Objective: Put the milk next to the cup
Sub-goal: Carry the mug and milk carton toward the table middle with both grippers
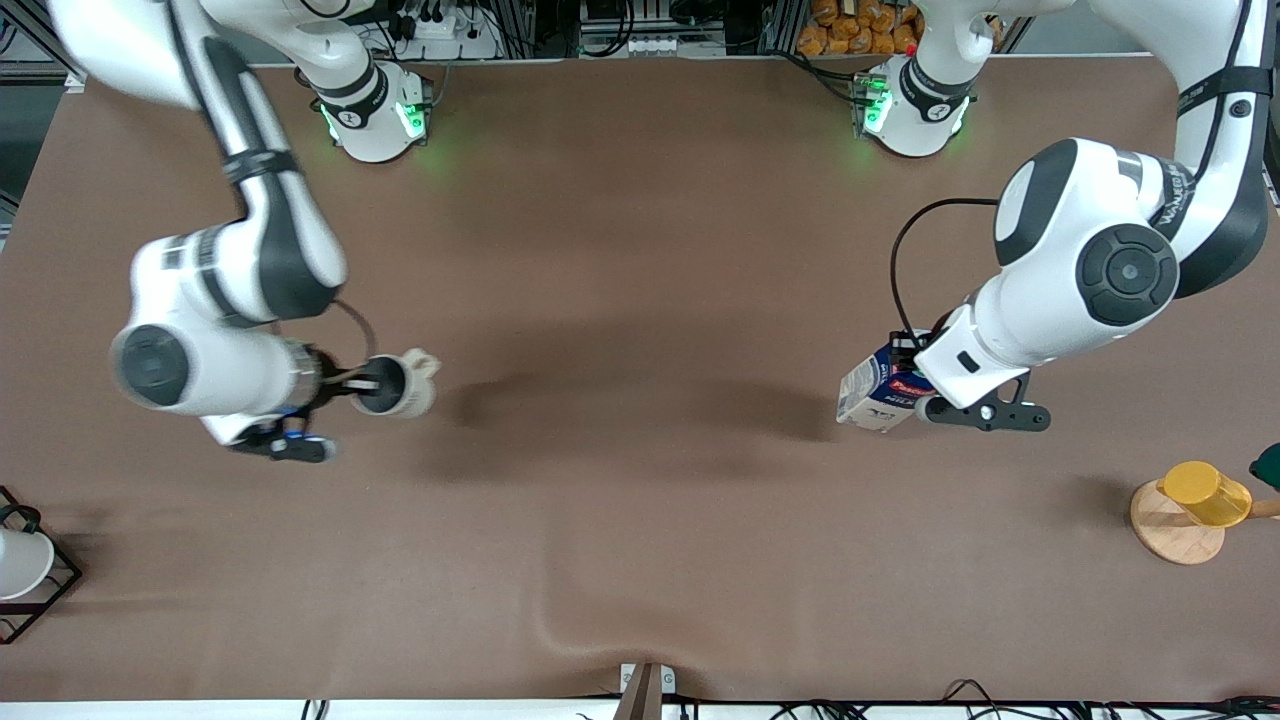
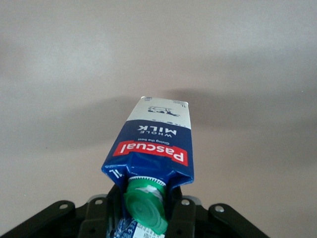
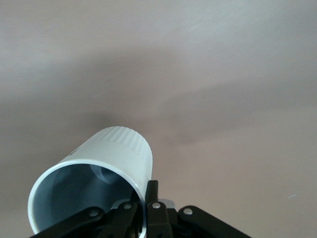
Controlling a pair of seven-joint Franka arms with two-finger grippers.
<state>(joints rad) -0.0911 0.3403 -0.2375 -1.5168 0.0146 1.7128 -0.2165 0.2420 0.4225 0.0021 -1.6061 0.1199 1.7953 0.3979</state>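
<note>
Next, my right gripper puts the cup down on the shadowed bare table (image 1: 666, 398) between my two grippers, nearer the milk.
The milk (image 1: 873, 388), a dark-blue carton with white sides, red label and green cap, hangs tilted in my left gripper (image 1: 915, 372) above the table toward the left arm's end. In the left wrist view the milk (image 2: 153, 144) points away, and my left gripper (image 2: 144, 210) is shut on its gabled top by the green cap (image 2: 145, 206). The cup (image 1: 400, 383), an off-white mug with grey interior, is held tilted above the table by my right gripper (image 1: 372, 384). In the right wrist view my right gripper (image 3: 144, 210) pinches the rim of the cup (image 3: 96, 186).
A yellow cup (image 1: 1205, 493) on a round wooden base (image 1: 1172, 528) stands near the left arm's end. A plain white cup (image 1: 20, 562) in a black wire frame (image 1: 50, 590) stands at the right arm's end, near the front camera.
</note>
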